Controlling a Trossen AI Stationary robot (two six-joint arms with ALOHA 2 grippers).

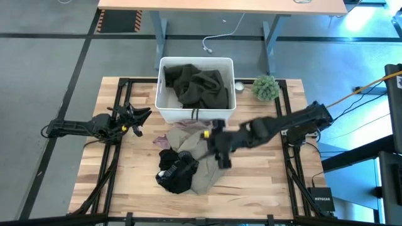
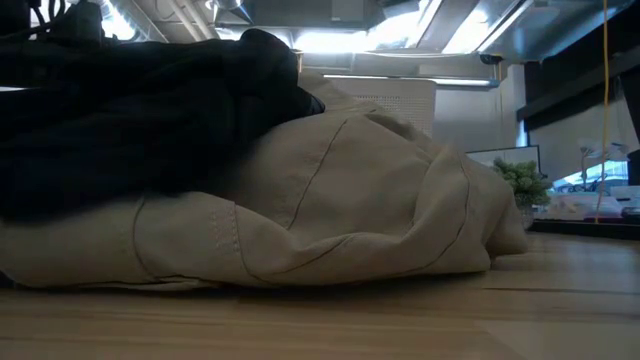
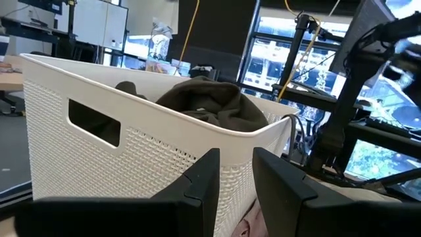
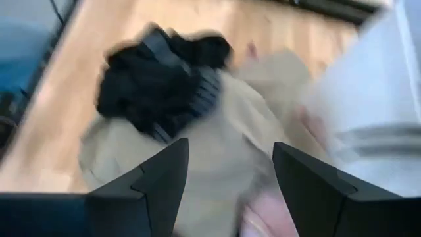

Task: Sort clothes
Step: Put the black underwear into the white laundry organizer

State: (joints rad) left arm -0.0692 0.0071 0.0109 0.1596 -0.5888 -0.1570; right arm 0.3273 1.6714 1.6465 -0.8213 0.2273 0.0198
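Observation:
The black garment has a grey striped band with bunched folds beside it. Next, I move my right gripper there and grab the bunched folds (image 1: 177, 171) (image 4: 170, 110).
A white tub (image 1: 164, 103) stands at the table's far middle with a dark olive-green garment (image 1: 200, 85) inside; both also show in the left wrist view (image 3: 204, 105). In front of it lies a pile on the table: a beige garment (image 1: 204, 172), a black garment (image 1: 176, 174) on the beige one's left part, and a mottled pink one (image 1: 182, 125) next to the tub. My right gripper (image 4: 230, 151) is open above the beige garment (image 4: 223, 131), near the pile's right side (image 1: 221, 158). My left gripper (image 3: 237, 174) is open and empty, left of the tub (image 1: 141, 116).
A small green plant (image 1: 265, 86) stands right of the tub. Black frame rails (image 1: 119, 125) run along the table's left and right sides. In the low view the beige garment (image 2: 350, 210) and black garment (image 2: 130, 110) fill most of the picture. Bare wood lies at the near right.

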